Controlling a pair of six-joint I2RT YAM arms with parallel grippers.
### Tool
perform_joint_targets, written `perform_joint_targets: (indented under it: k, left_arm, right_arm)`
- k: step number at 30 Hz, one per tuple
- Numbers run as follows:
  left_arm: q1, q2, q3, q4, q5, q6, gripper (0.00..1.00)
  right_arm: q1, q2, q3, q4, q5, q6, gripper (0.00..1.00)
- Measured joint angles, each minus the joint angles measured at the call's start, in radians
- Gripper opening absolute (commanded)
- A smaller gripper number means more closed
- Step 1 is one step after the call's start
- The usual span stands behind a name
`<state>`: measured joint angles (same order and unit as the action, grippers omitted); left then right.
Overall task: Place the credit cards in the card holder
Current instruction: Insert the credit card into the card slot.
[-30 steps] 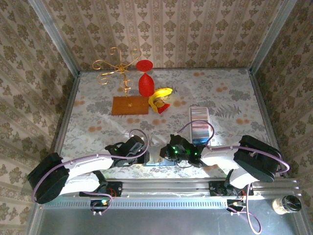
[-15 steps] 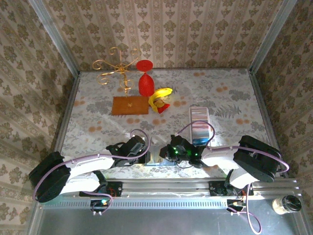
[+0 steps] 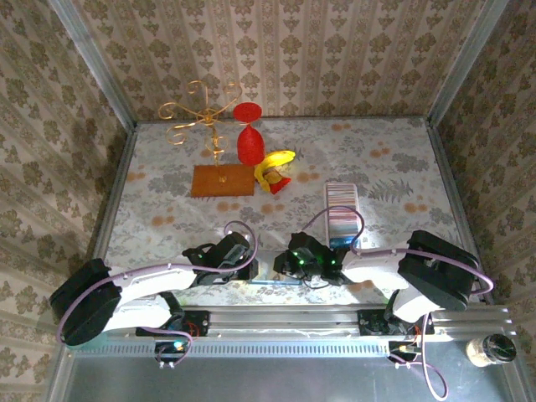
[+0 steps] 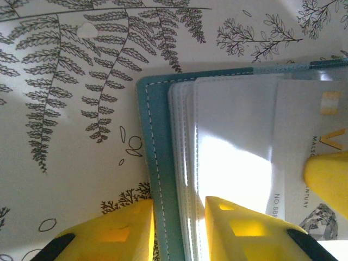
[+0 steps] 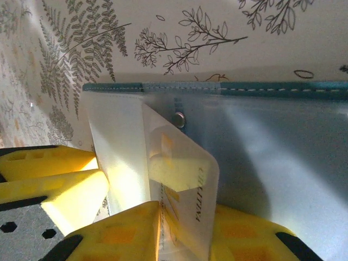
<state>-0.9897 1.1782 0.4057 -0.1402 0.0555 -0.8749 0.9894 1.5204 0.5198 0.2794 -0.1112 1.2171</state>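
The credit card slants up, only partly inside the clear sleeve; my right gripper needs to open, grab the card's outer edge (image 5: 213, 176) and push it deeper.
A teal pouch (image 4: 149, 141) with clear sleeves (image 5: 283, 141) lies at the table's front edge between both grippers. My left gripper (image 4: 176, 209) is parted around the pouch's stitched edge and sleeve stack. One finger sits outside the teal cover and the other on the sleeves. A credit card (image 5: 185, 179), pale in the glare with gold markings, stands between the parted fingers of my right gripper (image 5: 187, 212), its upper end tucked under a clear sleeve. The same credit card (image 4: 310, 147) lies under plastic in the left wrist view. The ribbed silvery card holder (image 3: 341, 213) rests further back on the right.
The left gripper's yellow fingers (image 5: 60, 190) sit close to the left of the card. At the back stand a gold wire stand on a brown base (image 3: 219, 180), a red goblet (image 3: 249, 138) and a banana (image 3: 275, 163). Patterned walls close in three sides.
The right gripper's jaws have parted around the card. The right wrist has edged slightly left. The left arm holds its place on the pouch.
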Motion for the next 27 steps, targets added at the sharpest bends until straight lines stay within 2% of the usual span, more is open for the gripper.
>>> perform_joint_targets:
  k: [12,17,20,23,27]
  left_arm:
    - [-0.004,0.000,0.000,0.003,-0.003,0.000,0.27]
    - [-0.005,0.000,0.000,0.003,-0.003,0.000,0.27]
    - [-0.005,0.000,0.000,0.003,-0.003,0.000,0.27]
    - [-0.006,0.000,0.000,0.005,-0.002,0.000,0.27]
    - [-0.009,0.001,0.000,0.007,0.000,0.000,0.27]
  right_arm:
    - [0.000,0.040,0.107,-0.124,-0.036,-0.099,0.43]
    - [0.000,0.026,0.154,-0.258,-0.016,-0.148,0.44]
    - [0.000,0.014,0.172,-0.325,-0.001,-0.170,0.56]
    - [0.000,0.010,0.184,-0.358,0.000,-0.192,0.55]
    - [0.002,0.010,0.188,-0.381,0.002,-0.203,0.46]
